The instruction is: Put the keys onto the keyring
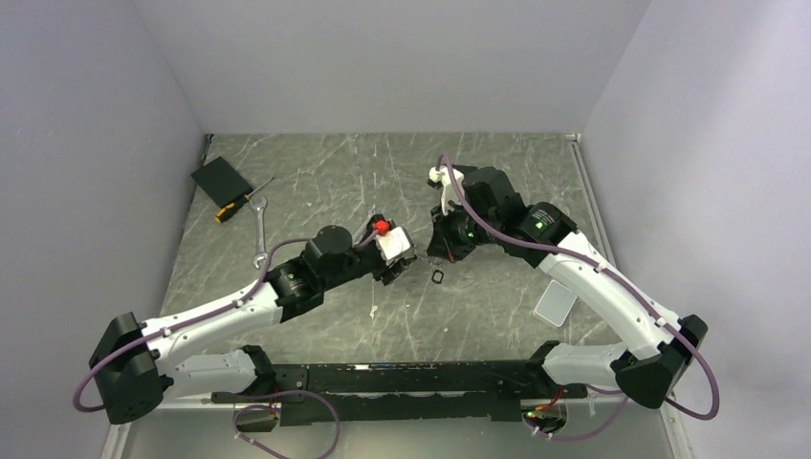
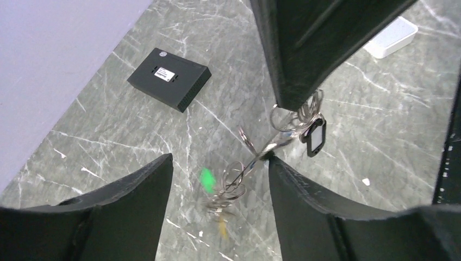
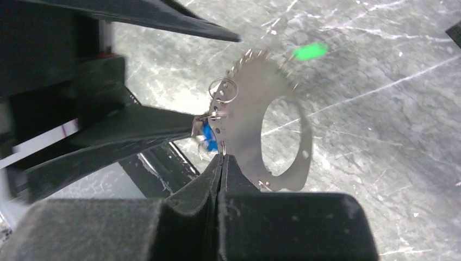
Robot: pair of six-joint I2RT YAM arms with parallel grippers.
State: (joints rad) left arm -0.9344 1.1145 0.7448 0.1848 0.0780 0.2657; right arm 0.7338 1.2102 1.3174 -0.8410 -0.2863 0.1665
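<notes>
The keyring hangs only from my right gripper and lies at a slant across my left gripper's open fingers, so I need to grip the keyring's flat body [image 3: 247, 117] with my left gripper to hold it steady.
My right gripper [image 3: 223, 157] is shut on the thin wire of the metal plate [image 3: 242, 109], which hangs above the table and is smeared by motion. A blue-headed key [image 3: 208, 134] and a green blur [image 3: 309, 51] hang on it. In the left wrist view the keys [image 2: 228, 190] dangle blurred from the metal plate, with a green head [image 2: 206, 179] and a black tag [image 2: 315, 137]. They hang in the gap of my left gripper [image 2: 217, 160], which is open and holds nothing. Its right fingertip [image 2: 280, 168] sits near the metal plate's edge. Both grippers, left [image 1: 402, 260] and right [image 1: 445, 251], meet at the table's middle.
A black box [image 1: 220, 179], a yellow-handled screwdriver [image 1: 239, 205] and a silver wrench [image 1: 261, 232] lie at the back left. A white flat object [image 1: 555, 304] lies near the right arm. Grey walls enclose the table on three sides.
</notes>
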